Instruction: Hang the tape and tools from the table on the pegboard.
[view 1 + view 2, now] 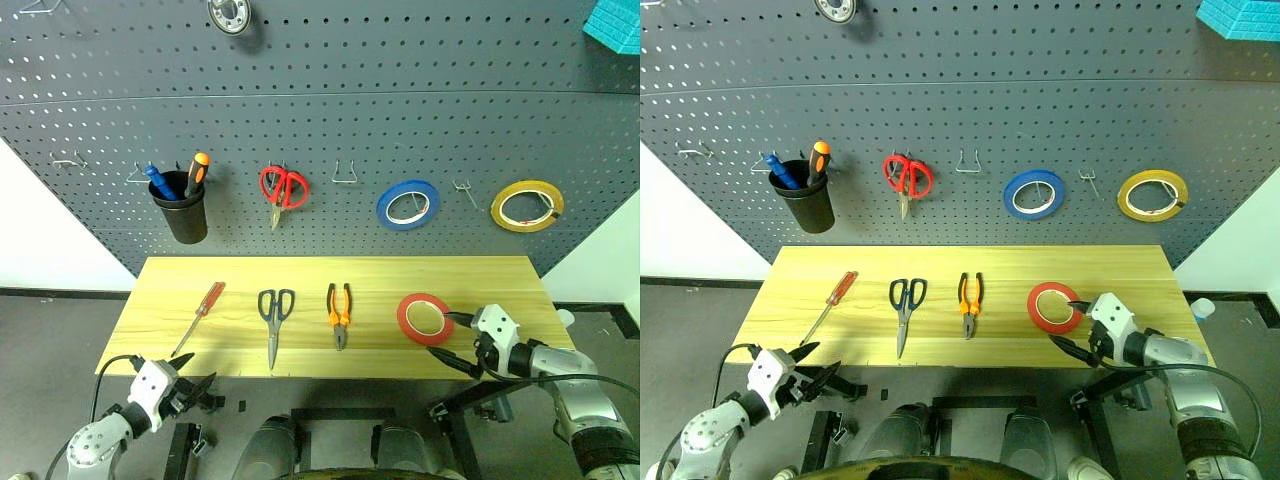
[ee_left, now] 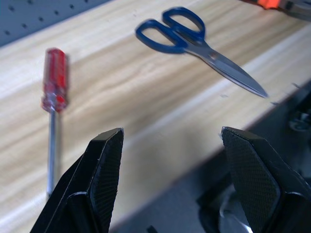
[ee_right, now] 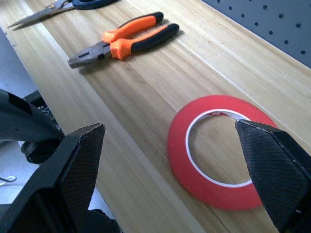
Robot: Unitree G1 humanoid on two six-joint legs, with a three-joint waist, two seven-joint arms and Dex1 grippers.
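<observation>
The fingers of my right gripper will close next on the red tape's near rim (image 1: 409, 335) (image 3: 179, 156), toward the pliers, with one finger inside the hole of the red tape.
On the light wood table (image 1: 400, 275) lie, from left to right, a red-handled screwdriver (image 1: 209, 300), blue-handled scissors (image 1: 273, 322), orange-and-black pliers (image 1: 339, 315) and the red tape (image 1: 424, 339). The dark grey pegboard (image 1: 330, 120) rises behind the table. My right gripper (image 1: 440, 333) is open at the table's front right, one finger reaching over the tape's near rim (image 3: 177, 145) and the other by the table's edge. My left gripper (image 1: 198, 368) is open just off the front left edge, near the screwdriver's tip (image 2: 51, 145), with nothing between its fingers.
On the pegboard hang a black cup (image 1: 182, 215) with two handled tools, red scissors (image 1: 284, 187), a blue roll (image 1: 407, 204) and a yellow roll (image 1: 527, 206). Bare wire hooks (image 1: 345, 175) (image 1: 463, 188) sit between them, and another hook (image 1: 66, 160) at far left.
</observation>
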